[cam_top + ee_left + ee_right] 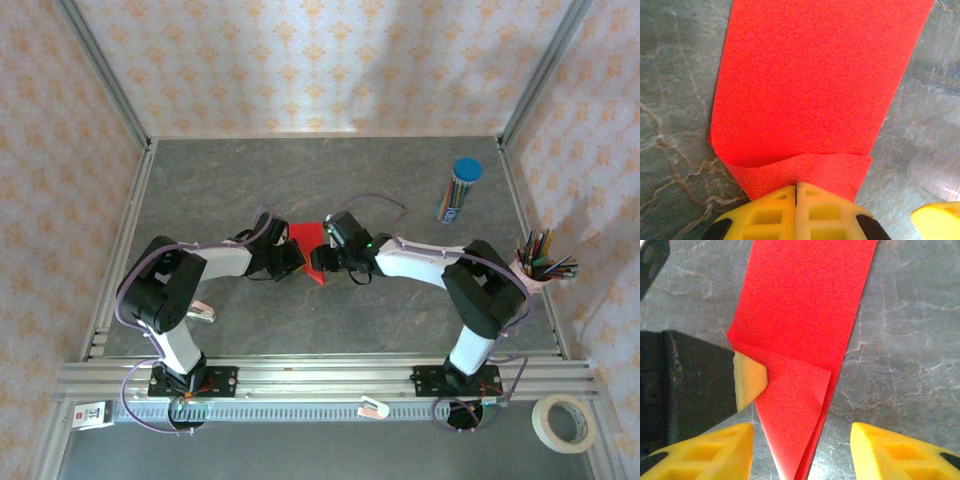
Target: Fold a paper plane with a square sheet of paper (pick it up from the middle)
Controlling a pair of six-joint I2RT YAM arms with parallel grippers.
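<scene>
My left gripper is holding the folded flap, whose edge stands apart from the layer beneath, so my right gripper will press both together near the paper's pointed end (795, 466).
The red sheet of paper (303, 236) lies mid-table, folded into a long strip with creased flaps and one pointed end (790, 460), a rough paper plane shape. My left gripper (796, 187) is shut, its yellow fingertips together at the edge of a folded flap (805, 172). In the right wrist view one pale left fingertip (747, 380) rests on the paper's left edge. My right gripper (801, 452) is open, with its yellow fingers (715, 452) either side of the pointed end and clear of it. In the top view both grippers meet over the paper, the right gripper (325, 262) coming from the right.
A blue-capped tube of coloured pencils (458, 190) lies at the back right. A cup of pencils (540, 265) stands at the right edge. A roll of tape (565, 422) sits outside the frame at the near right. The grey table (300, 180) has metal rails around it.
</scene>
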